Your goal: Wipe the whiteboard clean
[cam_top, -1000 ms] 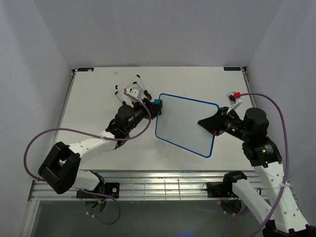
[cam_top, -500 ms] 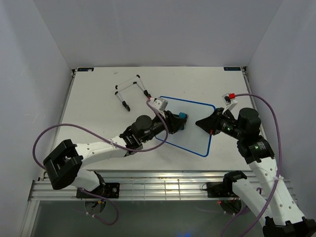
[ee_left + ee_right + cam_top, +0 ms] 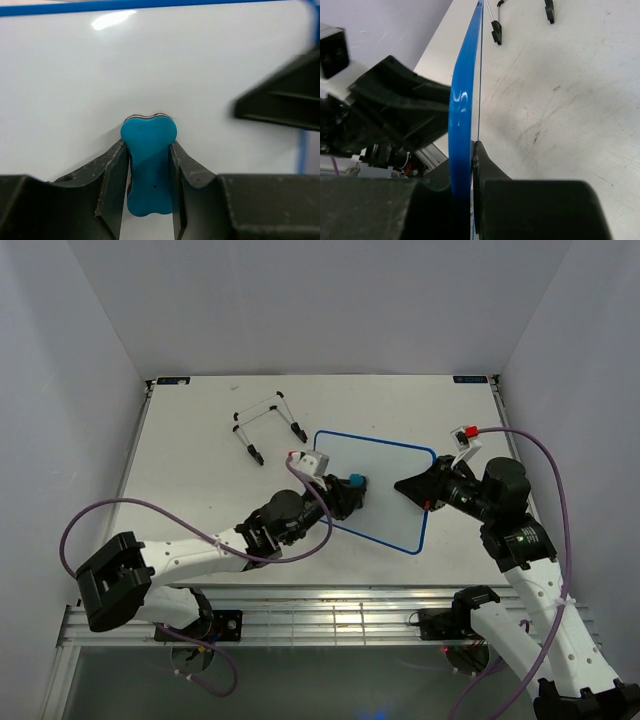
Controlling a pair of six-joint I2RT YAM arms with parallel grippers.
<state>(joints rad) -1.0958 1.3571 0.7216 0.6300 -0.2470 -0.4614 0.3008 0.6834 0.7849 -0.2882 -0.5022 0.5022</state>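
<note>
Next, I let go of the blue bone-shaped eraser with my left gripper on the bare white table (image 3: 309, 520) between the wire stand and the front edge of the table. The eraser now rests against the whiteboard.
The whiteboard (image 3: 385, 488), white with a thin blue frame, is held off the table at mid right; its face shows no writing. My right gripper (image 3: 418, 489) is shut on the board's right edge; in the right wrist view the blue frame (image 3: 461, 120) runs edge-on between the jaws. My left gripper (image 3: 352, 490) is shut on the blue bone-shaped eraser (image 3: 356, 481), which rests against the board's left part. In the left wrist view the eraser (image 3: 148, 165) sits between the fingers, its head pressed on the white surface (image 3: 150, 65).
A thin wire stand (image 3: 262, 423) with black feet lies on the table at the back left of the board; its feet also show in the right wrist view (image 3: 496, 27). The white table (image 3: 190, 460) has walls on three sides.
The left gripper carried the eraser from the board's left edge onto its face, then back a little to the left. The right gripper shifted the board slightly left.
</note>
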